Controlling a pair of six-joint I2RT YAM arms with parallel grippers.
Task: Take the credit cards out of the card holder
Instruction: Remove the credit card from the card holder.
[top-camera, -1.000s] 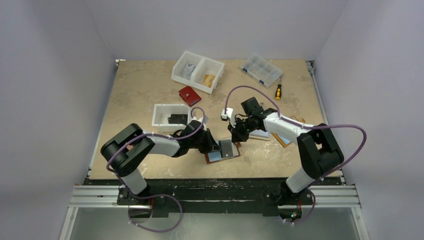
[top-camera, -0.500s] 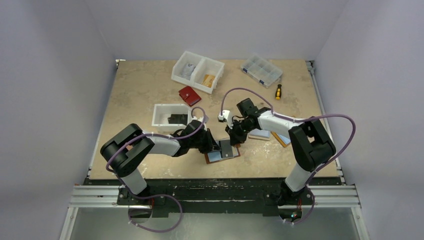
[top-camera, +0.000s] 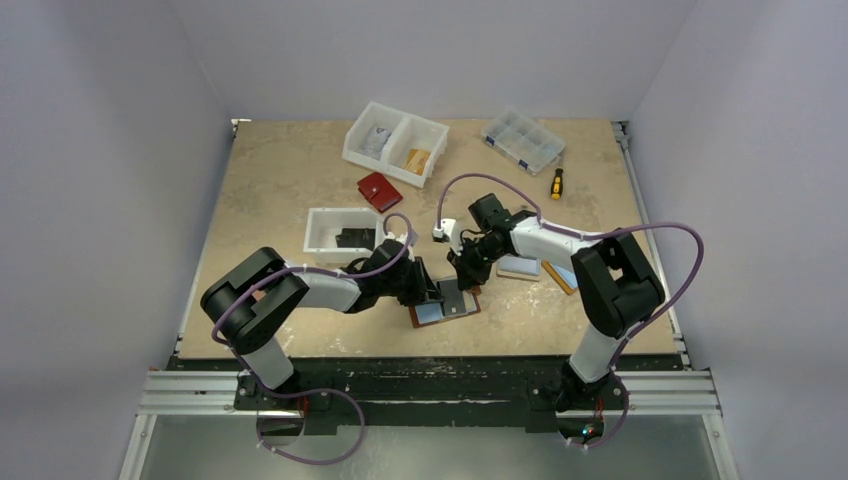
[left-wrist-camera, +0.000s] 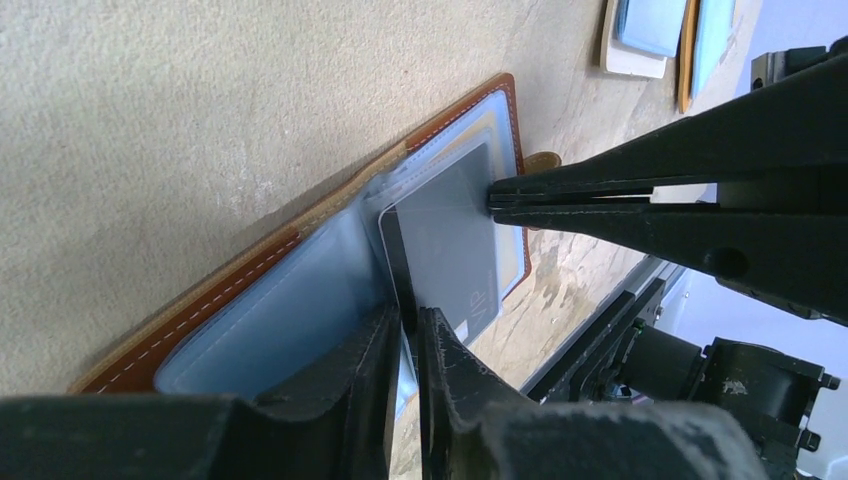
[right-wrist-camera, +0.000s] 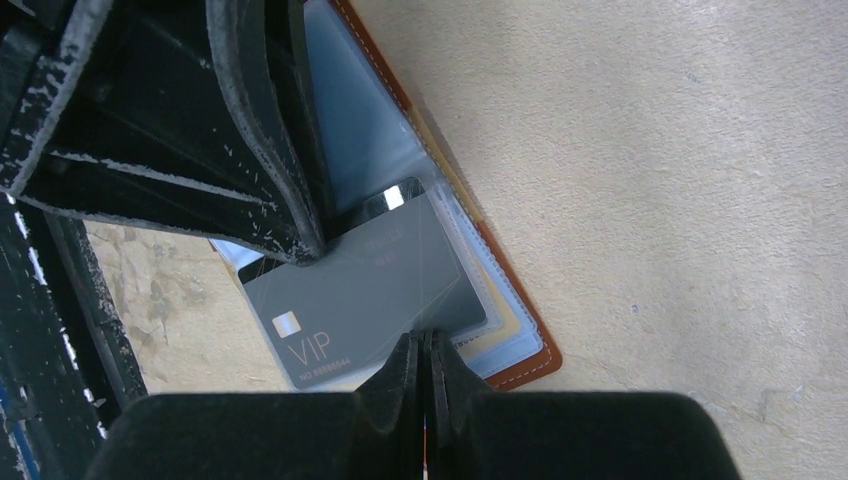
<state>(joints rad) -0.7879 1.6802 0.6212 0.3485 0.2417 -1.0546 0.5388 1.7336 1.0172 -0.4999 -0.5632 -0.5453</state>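
Note:
The clear sleeve still covers most of the grey card, so my left gripper will retake the card's dark edge (left-wrist-camera: 402, 264) and pull while my right gripper braces the sleeve's far edge.
The card holder (top-camera: 430, 316) lies open on the table, brown outside (left-wrist-camera: 300, 235) with light-blue sleeves inside (right-wrist-camera: 520, 360). A grey credit card (right-wrist-camera: 370, 290) marked VIP sticks partly out of a clear sleeve (left-wrist-camera: 445, 240). My left gripper (left-wrist-camera: 408, 315) has its jaws nearly together around the card's near end, and the card's dark edge runs between them. In the top view it (top-camera: 437, 293) is at the holder's left side. My right gripper (right-wrist-camera: 421, 340) is shut, its tips butting against the card's long edge (left-wrist-camera: 492, 200) with nothing visibly between them.
A white tray (top-camera: 318, 232) sits behind my left arm. Farther back are a red wallet (top-camera: 379, 191), a two-part white bin (top-camera: 396, 143), a clear organiser box (top-camera: 522, 140) and a screwdriver (top-camera: 556, 182). Other holders with blue panels (top-camera: 520, 268) lie right of the right gripper.
My right arm has moved left and its shut gripper has come in against the card's edge. The left arm and the holder have stayed put.

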